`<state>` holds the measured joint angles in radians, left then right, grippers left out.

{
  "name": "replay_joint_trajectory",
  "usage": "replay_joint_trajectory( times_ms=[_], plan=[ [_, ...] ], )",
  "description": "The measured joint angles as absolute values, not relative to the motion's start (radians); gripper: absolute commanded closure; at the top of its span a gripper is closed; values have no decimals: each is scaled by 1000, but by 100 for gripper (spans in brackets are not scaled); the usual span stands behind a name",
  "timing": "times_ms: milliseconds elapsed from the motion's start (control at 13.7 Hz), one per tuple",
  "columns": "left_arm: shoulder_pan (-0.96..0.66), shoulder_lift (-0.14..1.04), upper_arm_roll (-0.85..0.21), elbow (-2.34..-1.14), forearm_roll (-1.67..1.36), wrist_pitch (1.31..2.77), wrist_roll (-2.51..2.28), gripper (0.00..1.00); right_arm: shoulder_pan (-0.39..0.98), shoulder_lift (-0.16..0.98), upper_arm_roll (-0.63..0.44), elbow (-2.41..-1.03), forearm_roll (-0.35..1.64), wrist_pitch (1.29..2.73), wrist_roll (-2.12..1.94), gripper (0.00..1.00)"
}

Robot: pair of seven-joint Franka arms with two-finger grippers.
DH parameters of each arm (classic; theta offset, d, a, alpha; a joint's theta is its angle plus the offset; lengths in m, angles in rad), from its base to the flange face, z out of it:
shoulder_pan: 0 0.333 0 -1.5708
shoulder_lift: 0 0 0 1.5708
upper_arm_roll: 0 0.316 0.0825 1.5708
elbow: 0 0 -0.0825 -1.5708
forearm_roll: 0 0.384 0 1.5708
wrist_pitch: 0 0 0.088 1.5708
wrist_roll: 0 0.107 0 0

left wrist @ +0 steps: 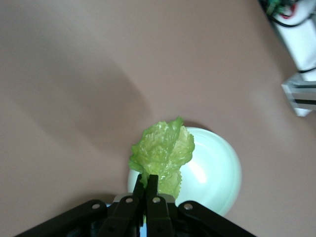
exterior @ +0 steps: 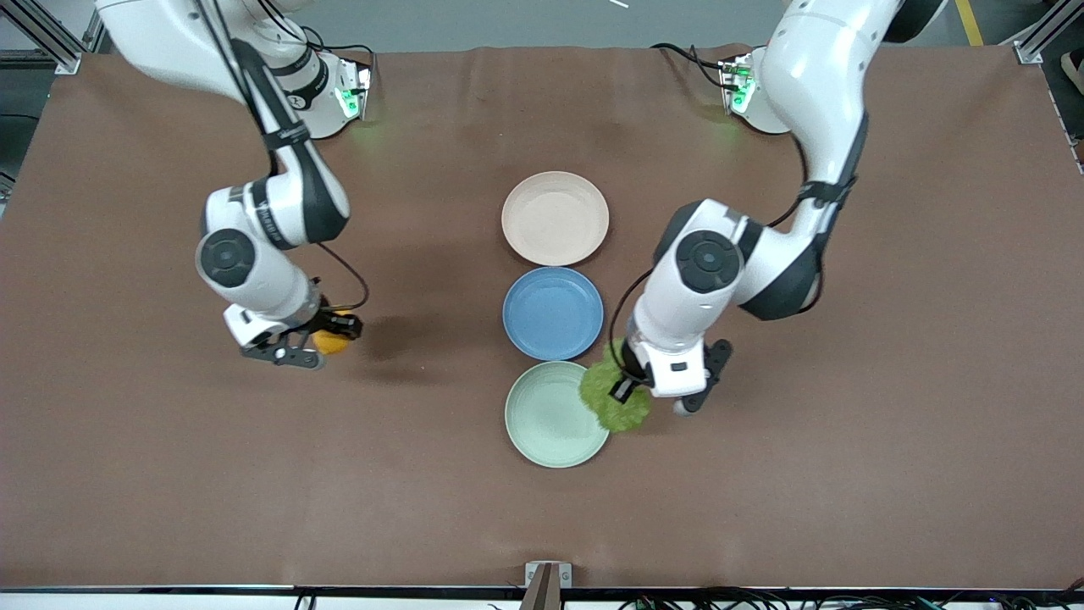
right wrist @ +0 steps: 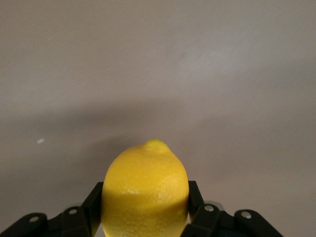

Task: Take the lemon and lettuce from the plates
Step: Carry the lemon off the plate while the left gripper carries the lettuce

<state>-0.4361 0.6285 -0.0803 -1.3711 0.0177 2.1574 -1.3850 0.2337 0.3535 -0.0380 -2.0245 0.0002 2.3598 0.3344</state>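
Note:
Next, I let go of the lettuce, now over the mint green plate's rim, with my left gripper on the bare brown table on its own side of the blue plate [exterior: 767, 352].
My right gripper [exterior: 332, 337] is shut on the yellow lemon [exterior: 329, 341] over bare table toward the right arm's end; in the right wrist view the lemon [right wrist: 144, 191] sits between the fingers [right wrist: 195, 197]. My left gripper [exterior: 625, 385] is shut on the crinkly green lettuce [exterior: 611, 396] over the rim of the mint green plate [exterior: 548, 415]. In the left wrist view the lettuce [left wrist: 163, 155] hangs from the closed gripper [left wrist: 147, 183] over the mint plate [left wrist: 210, 173]. The beige-pink plate [exterior: 555, 218] lies empty, farthest from the front camera.
A blue plate [exterior: 552, 313] lies empty between the beige-pink and mint plates. The brown table cover [exterior: 889, 407] spreads wide on both sides of the plate row. The arm bases stand along the table edge farthest from the front camera.

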Motion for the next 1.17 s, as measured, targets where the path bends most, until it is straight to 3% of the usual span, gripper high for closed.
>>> replay_joint_trajectory(
  times_ms=[219,656,1166],
  plan=[
    [-319,518,-79,-1514,18,2059,-1100,99,139,425,-36,-2033,0,2468,187,99],
    [-129,400,-79,-1823,17,2066,-612,99,67,508,-34,-2002,0,2502,62,97],
    [-69,445,-79,-1984,17,2355,-423,96,20,521,-32,-1998,0,2499,4,92]
  ],
)
